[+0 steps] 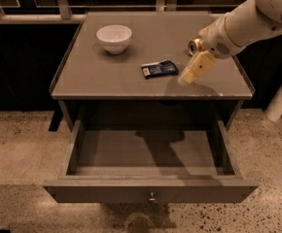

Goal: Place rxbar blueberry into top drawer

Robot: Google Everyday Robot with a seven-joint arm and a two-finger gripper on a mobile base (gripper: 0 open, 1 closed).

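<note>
The rxbar blueberry has a half farther from its white patch, and my gripper needs to close on that dark half [166, 69].
The rxbar blueberry [159, 69] lies flat on the grey table top [107, 76], dark blue with a white patch at its left end. The gripper [185, 79] hangs from the white arm at the right, just right of the bar and a little above the table, apart from it. It holds nothing that I can see. The top drawer [150, 191] is pulled out wide below the table, empty inside, with a small metal knob [151, 196] at the centre of its front panel.
A white bowl [114, 38] stands at the table's back left. A railing runs behind the table. Speckled floor surrounds it.
</note>
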